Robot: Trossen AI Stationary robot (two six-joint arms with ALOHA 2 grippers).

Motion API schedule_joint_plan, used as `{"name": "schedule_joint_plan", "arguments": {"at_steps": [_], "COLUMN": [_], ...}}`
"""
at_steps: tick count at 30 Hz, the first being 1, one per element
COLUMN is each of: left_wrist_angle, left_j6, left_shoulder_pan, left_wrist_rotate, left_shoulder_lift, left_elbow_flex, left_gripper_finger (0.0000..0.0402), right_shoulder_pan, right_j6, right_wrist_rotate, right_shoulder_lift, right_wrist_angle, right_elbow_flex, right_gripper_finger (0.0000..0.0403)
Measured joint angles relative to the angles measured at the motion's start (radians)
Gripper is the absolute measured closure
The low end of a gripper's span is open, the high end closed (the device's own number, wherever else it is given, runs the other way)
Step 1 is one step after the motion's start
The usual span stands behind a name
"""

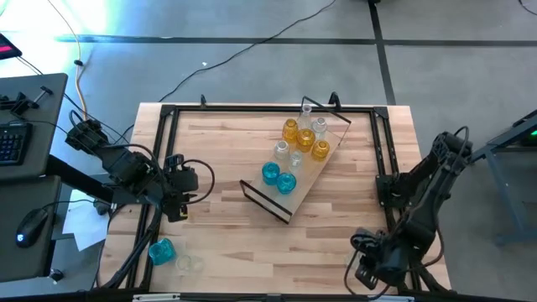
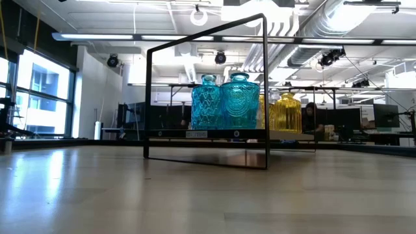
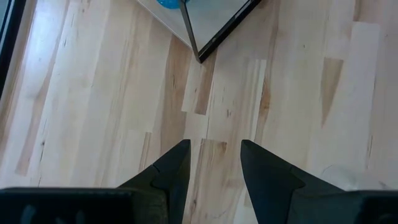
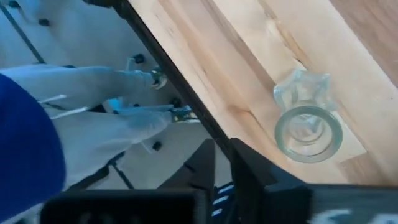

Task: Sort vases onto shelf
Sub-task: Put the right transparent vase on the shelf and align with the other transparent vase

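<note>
The opening of the clear vase is beside my right gripper's almost closed fingers, so next I open them, move over and pinch the side of the vase's rim (image 4: 282,139) before lifting.
The shelf (image 1: 312,168) lies slantwise on the table's middle, its black wire frame (image 2: 263,91) at the near end. On it stand two teal vases (image 1: 278,178), amber vases (image 1: 305,138) and clear vases (image 1: 288,153). A teal vase (image 1: 161,250) and a clear vase (image 1: 190,264) lie on the table's near left corner. My left gripper (image 3: 215,163) hangs open above bare tabletop, left of the shelf. My right gripper (image 4: 222,163) is at the near right corner, its fingers a narrow gap apart, beside another clear vase (image 4: 307,122) that rests on the tabletop.
Black rails (image 1: 164,151) frame the tabletop, and one (image 4: 186,106) runs close by my right gripper. Beyond the table's edge there, pale and blue shapes (image 4: 74,118) show. A desk with a keyboard and mouse (image 1: 32,225) stands left of the table.
</note>
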Motion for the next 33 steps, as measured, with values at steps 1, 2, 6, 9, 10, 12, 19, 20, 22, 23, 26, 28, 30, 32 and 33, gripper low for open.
{"name": "schedule_joint_plan", "arguments": {"at_steps": [1,2,6,9,10,12,19,20,22,23,26,28,30,32,33], "left_wrist_angle": [0.000,0.000,0.000,0.000,0.000,0.000,0.000,0.000,0.000,0.000,0.000,0.000,0.000,0.000,0.000], "left_j6": [0.000,0.000,0.000,0.000,0.000,-0.001,-0.018,-0.019,-0.018,-0.018,-0.018,-0.018,-0.018,-0.015,-0.011], "left_shoulder_pan": [0.000,0.000,0.001,0.001,0.001,0.001,0.001,0.001,0.001,0.001,0.001,0.001,0.001,0.001,0.001], "left_wrist_rotate": [0.000,-0.001,-0.009,-0.012,-0.012,-0.012,-0.012,-0.012,-0.011,-0.011,-0.011,-0.011,-0.011,-0.011,-0.010], "left_shoulder_lift": [0.000,0.000,0.000,0.000,0.000,0.000,0.000,0.000,0.000,0.000,0.000,0.000,0.000,0.000,0.000], "left_elbow_flex": [0.000,0.000,0.000,0.000,0.000,0.000,0.000,0.000,0.000,0.000,0.001,0.001,0.001,0.001,0.001], "left_gripper_finger": [0.0268,0.0268,0.0268,0.0268,0.0268,0.0268,0.0268,0.0268,0.0268,0.0268,0.0268,0.0268,0.0268,0.0268,0.0268], "right_shoulder_pan": [0.000,0.000,0.000,0.001,0.001,0.002,0.008,0.009,0.014,0.017,0.022,0.022,0.022,0.021,0.021], "right_j6": [0.009,0.016,0.037,0.032,0.032,0.032,0.029,0.029,0.029,0.029,0.032,0.037,0.052,0.059,0.062], "right_wrist_rotate": [0.005,0.009,0.037,0.040,0.039,0.039,0.037,0.037,0.037,0.037,0.041,0.040,0.032,0.025,0.024], "right_shoulder_lift": [-0.007,-0.012,-0.019,-0.009,-0.005,0.003,0.034,0.041,0.053,0.058,0.076,0.085,0.096,0.097,0.095], "right_wrist_angle": [0.003,0.002,-0.024,-0.076,-0.097,-0.135,-0.148,-0.144,-0.131,-0.124,-0.100,-0.093,-0.097,-0.112,-0.123], "right_elbow_flex": [0.001,0.001,0.001,0.001,0.001,0.001,0.000,0.001,0.001,0.001,0.005,0.005,0.002,-0.001,-0.001], "right_gripper_finger": [0.0366,0.0352,0.0285,0.0243,0.0233,0.0219,0.0219,0.0221,0.0225,0.0226,0.0231,0.0234,0.0238,0.0240,0.0242]}}
